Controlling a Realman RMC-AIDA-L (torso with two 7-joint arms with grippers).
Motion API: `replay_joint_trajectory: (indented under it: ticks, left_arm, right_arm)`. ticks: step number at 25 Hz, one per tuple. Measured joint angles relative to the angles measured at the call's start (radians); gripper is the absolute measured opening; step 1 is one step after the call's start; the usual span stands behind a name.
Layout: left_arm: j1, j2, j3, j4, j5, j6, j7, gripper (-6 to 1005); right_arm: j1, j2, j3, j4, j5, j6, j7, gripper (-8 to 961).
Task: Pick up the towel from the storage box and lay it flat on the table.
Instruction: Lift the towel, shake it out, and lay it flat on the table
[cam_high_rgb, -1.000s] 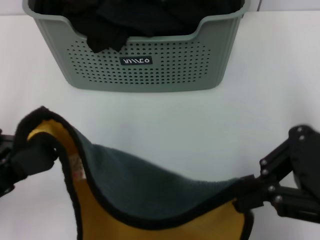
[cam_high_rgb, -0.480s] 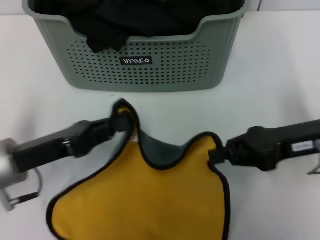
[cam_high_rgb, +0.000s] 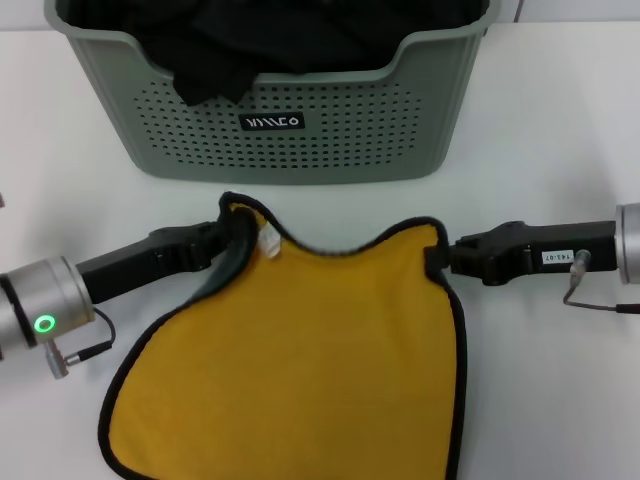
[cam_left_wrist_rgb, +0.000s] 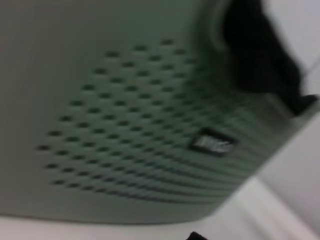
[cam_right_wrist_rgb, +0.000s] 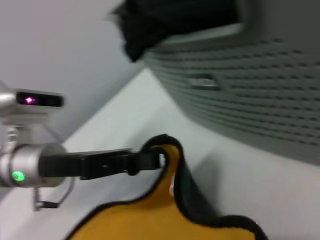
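I should release the towel's corner from my left gripper on the white table (cam_high_rgb: 180, 192), in front of the bottom corner of the storage box.
The towel (cam_high_rgb: 300, 360) lies mustard-yellow side up on the white table (cam_high_rgb: 560, 130), just in front of the grey-green storage box (cam_high_rgb: 290, 140). Its black edging shows all round and a small white label (cam_high_rgb: 268, 240) sits near the far left corner. My left gripper (cam_high_rgb: 232, 240) is shut on that far left corner, where a strip of the teal side curls up. My right gripper (cam_high_rgb: 440, 257) is shut on the far right corner. The right wrist view shows the left gripper (cam_right_wrist_rgb: 150, 160) pinching the towel (cam_right_wrist_rgb: 165, 220) beside the box (cam_right_wrist_rgb: 260, 100).
Plain black cloths (cam_high_rgb: 260, 40) fill the box and one hangs over its dipped front rim. The left wrist view shows only the box wall (cam_left_wrist_rgb: 125, 125), its logo plate (cam_left_wrist_rgb: 212, 144) and a black cloth (cam_left_wrist_rgb: 255, 55). White tabletop lies on both sides of the box.
Both grippers have carried the towel down and toward the box, moving apart. The cloth has spread out on the table, yellow side up, with the teal side now almost hidden.
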Motion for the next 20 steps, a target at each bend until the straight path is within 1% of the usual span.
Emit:
replay_joint_trajectory:
  ticks: [1,2,6,13,16,18,20]
  left_arm:
    - [0.000,0.000,0.000,0.000,0.000,0.000,0.000,43]
    - [-0.001,-0.003,-0.001,0.001,0.000,-0.036,0.005,43]
    - [-0.004,-0.005,-0.003,0.003,0.000,-0.111,0.023,45]
    - [-0.005,0.009,-0.006,0.007,-0.007,-0.123,0.073,47]
    - [-0.005,0.012,-0.011,0.020,-0.009,-0.125,0.074,49]
    - [-0.001,0.010,-0.035,0.027,-0.011,-0.131,0.071,49]
    - [0.007,0.000,-0.090,0.029,-0.012,-0.139,0.071,50]
  right_arm:
    - [0.000,0.000,0.000,0.000,0.000,0.000,0.000,37]
    - [-0.001,0.003,-0.005,0.030,-0.001,0.059,-0.020,37]
    - [0.008,0.004,-0.005,0.071,-0.001,0.116,-0.039,37]
    - [0.010,0.008,-0.006,0.080,0.008,0.192,-0.087,38]
    - [0.011,0.011,-0.006,0.073,0.013,0.209,-0.109,38]
    - [0.009,0.013,-0.007,0.065,0.027,0.250,-0.110,39]
    - [0.006,0.013,-0.008,0.061,0.041,0.281,-0.115,39]
